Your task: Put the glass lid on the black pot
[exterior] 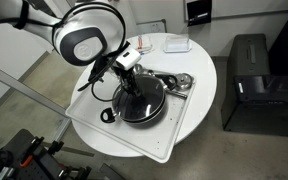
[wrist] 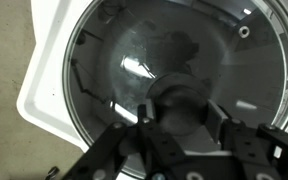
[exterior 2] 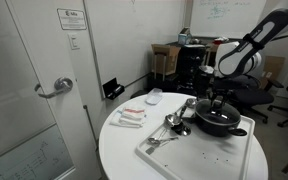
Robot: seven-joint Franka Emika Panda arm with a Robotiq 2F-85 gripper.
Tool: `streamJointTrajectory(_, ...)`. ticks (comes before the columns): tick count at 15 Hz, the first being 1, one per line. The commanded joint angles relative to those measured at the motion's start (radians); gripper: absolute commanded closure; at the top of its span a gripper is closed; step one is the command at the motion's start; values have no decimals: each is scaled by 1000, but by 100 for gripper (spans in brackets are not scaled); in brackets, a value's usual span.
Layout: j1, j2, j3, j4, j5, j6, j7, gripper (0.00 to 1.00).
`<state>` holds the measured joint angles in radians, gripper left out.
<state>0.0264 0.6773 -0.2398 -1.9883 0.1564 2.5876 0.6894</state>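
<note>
My gripper is going to let go of the glass lid, now centred over the pot, on the black pot's rim (exterior: 141, 102) (wrist: 181, 82), centred between the looped handles of the pot.
The glass lid (wrist: 124, 60) fills the wrist view, its metal rim ringing a dark interior seen through the glass. My gripper (wrist: 183, 116) has its two fingers pressed against either side of the lid's black centre knob (wrist: 179, 95). The black pot (exterior: 144, 105) sits on a white tray, and the lid lies centred over it. I cannot tell whether the rim rests on the pot. In both exterior views the gripper (exterior 2: 220, 98) points straight down onto the pot (exterior 2: 219, 122). The pot's looped handle (exterior: 108, 116) sticks out to the side.
The white tray (exterior: 184, 125) lies on a round white table (exterior: 94, 125). Small shiny metal cups and utensils (exterior: 182, 81) lie on the tray beside the pot, also seen in an exterior view (exterior 2: 174, 123). White items (exterior 2: 131, 117) lie further off. A black cabinet (exterior: 249, 80) stands beside the table.
</note>
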Motion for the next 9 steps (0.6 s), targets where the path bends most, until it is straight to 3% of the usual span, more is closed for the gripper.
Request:
streamJointTrajectory(1, -8, -15, -7, -21, 6, -3, 26, 75)
streamJointTrajectory(9, -20, -18, -2, -29, 17, 13, 50, 75)
